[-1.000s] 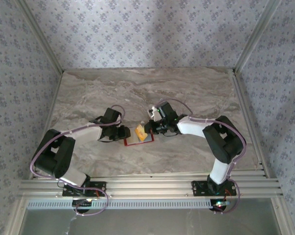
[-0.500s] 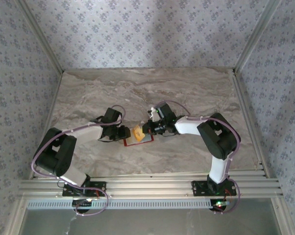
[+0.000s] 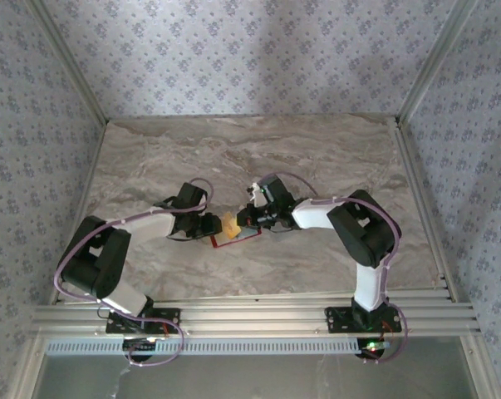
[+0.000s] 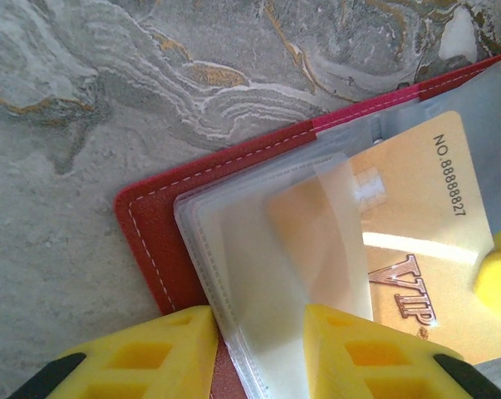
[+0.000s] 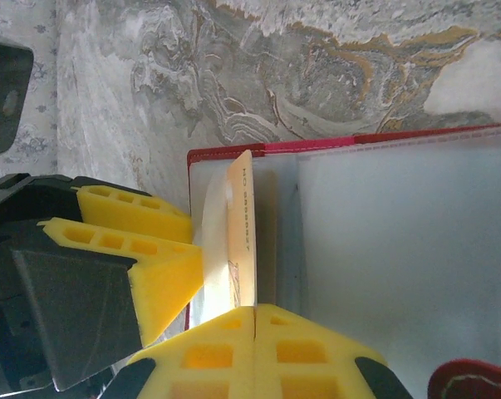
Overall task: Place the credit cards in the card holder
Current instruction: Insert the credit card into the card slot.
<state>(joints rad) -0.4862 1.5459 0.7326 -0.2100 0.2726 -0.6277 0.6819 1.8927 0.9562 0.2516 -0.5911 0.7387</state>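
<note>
My right gripper will let go of the gold credit card partway inside the clear sleeve (image 3: 224, 230) (image 5: 236, 262), while my left gripper stays at the outer edge of the card holder with its fingers apart.
The red card holder (image 3: 235, 240) lies open on the marble table between my two arms, its clear plastic sleeves (image 4: 258, 249) facing up. My left gripper (image 4: 262, 332) has the edge of those sleeves between its yellow fingers, one finger on the red cover (image 4: 154, 241), but the fingers are apart and don't grip the sleeves. A gold credit card (image 4: 424, 224) marked VIP sits partly under a raised flap of clear plastic. My right gripper (image 5: 256, 309) is shut on that credit card (image 5: 243, 224), seen edge-on and standing upright in the holder (image 5: 316, 143). The left gripper's fingers (image 5: 142, 216) sit just left of the card.
Grey marble table (image 3: 316, 158) with patterned walls on three sides. Aluminium rails (image 3: 250, 316) run along the near edge by the arm bases. A red stitched flap (image 5: 474, 378) pokes in at the lower right of the right wrist view.
My right gripper has moved left with the credit card, bringing it over the holder and against the lifted sleeve. The left gripper has stayed in place.
</note>
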